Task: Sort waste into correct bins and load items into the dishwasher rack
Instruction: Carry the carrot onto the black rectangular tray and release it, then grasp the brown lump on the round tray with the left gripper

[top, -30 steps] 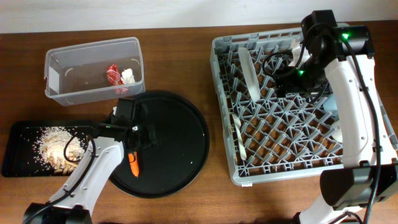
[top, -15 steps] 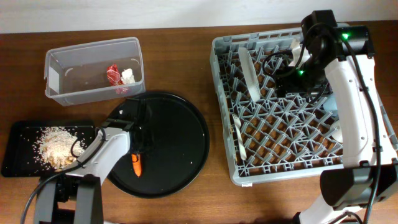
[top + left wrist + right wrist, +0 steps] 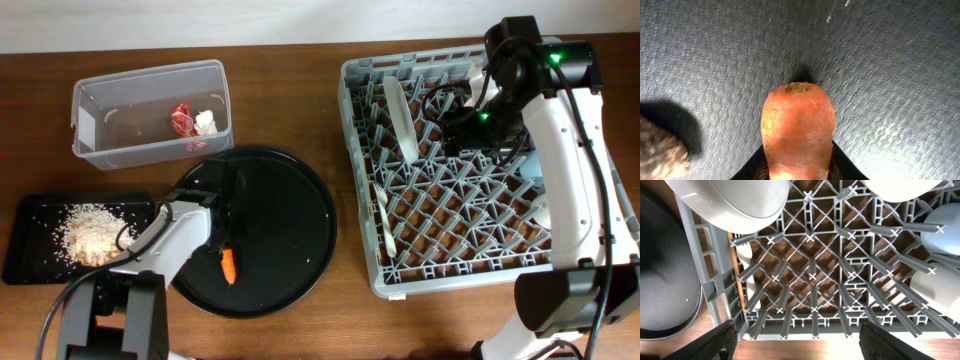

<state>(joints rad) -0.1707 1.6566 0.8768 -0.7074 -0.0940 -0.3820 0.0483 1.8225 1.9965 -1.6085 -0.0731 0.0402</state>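
The robot's left gripper should release the orange carrot on top of the pale rice-like scraps point(image 3: 101, 226) in the flat black tray.
An orange carrot point(image 3: 228, 266) point(image 3: 797, 130) lies on the large round black tray point(image 3: 285, 225). My left gripper point(image 3: 224, 250) point(image 3: 797, 167) is shut on the carrot's far end, a black finger pressed to each side. A small brown lump point(image 3: 659, 155) sits on the tray just left of it. The grey dishwasher rack point(image 3: 360, 180) holds an upright pale plate point(image 3: 402, 120), a white utensil point(image 3: 385, 222) and a light blue cup point(image 3: 946, 222). My right gripper point(image 3: 465, 125) point(image 3: 800, 345) hovers open over the rack with nothing between its fingers.
The clear tub point(image 3: 88, 125) at the back left contains a red wrapper point(image 3: 182, 118) and a white scrap point(image 3: 206, 122). A flat black tray point(image 3: 30, 245) at the left edge carries pale rice-like scraps point(image 3: 92, 232). Bare wood separates the round tray from the rack.
My left gripper's jaws have closed in on the carrot, and the carrot has shifted a little toward the front right. The right arm has not moved.
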